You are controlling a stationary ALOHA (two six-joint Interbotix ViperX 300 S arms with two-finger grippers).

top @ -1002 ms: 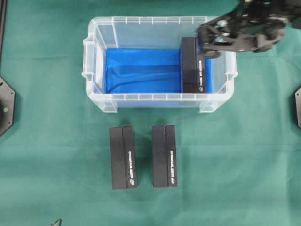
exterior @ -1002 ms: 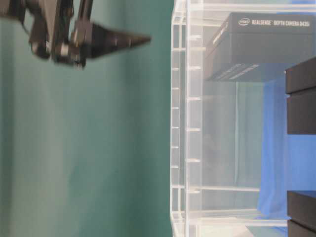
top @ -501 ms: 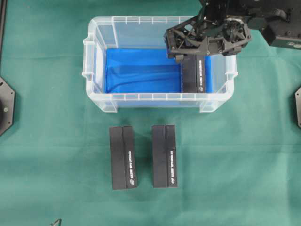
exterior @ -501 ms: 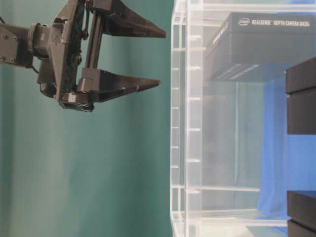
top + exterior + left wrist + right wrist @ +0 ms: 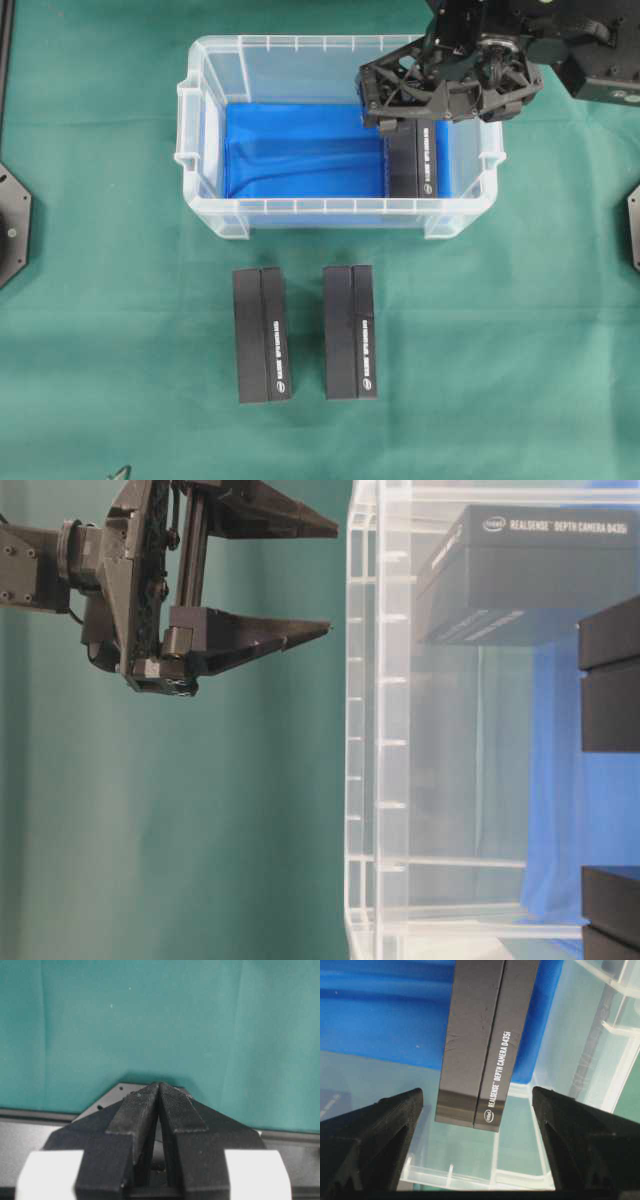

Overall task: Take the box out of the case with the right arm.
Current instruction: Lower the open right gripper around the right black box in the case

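Next, the robot's right gripper should grab the black box in the case across the box's middle, at the far end of its white lettering (image 5: 413, 128) (image 5: 484, 1028).
The case (image 5: 200, 110) is a clear plastic bin with a blue floor, standing at the back of the green cloth. A black box (image 5: 412, 165) lies inside it along the right wall, its white lettering facing up. My right gripper (image 5: 445, 95) hovers open above the far end of that box, fingers pointing down and still above the rim (image 5: 365, 680). In the right wrist view the box (image 5: 485, 1035) sits between and below the spread fingers (image 5: 375, 1135), untouched. My left gripper (image 5: 159, 1085) is shut on nothing, over bare cloth.
Two more black boxes (image 5: 262, 335) (image 5: 350, 332) lie side by side on the cloth in front of the case. Black mounts sit at the left edge (image 5: 12, 225) and the right edge (image 5: 633, 230) of the table.
My right gripper has swung in from the back right corner to above the box's far end, staying open. The box and the case have not moved.
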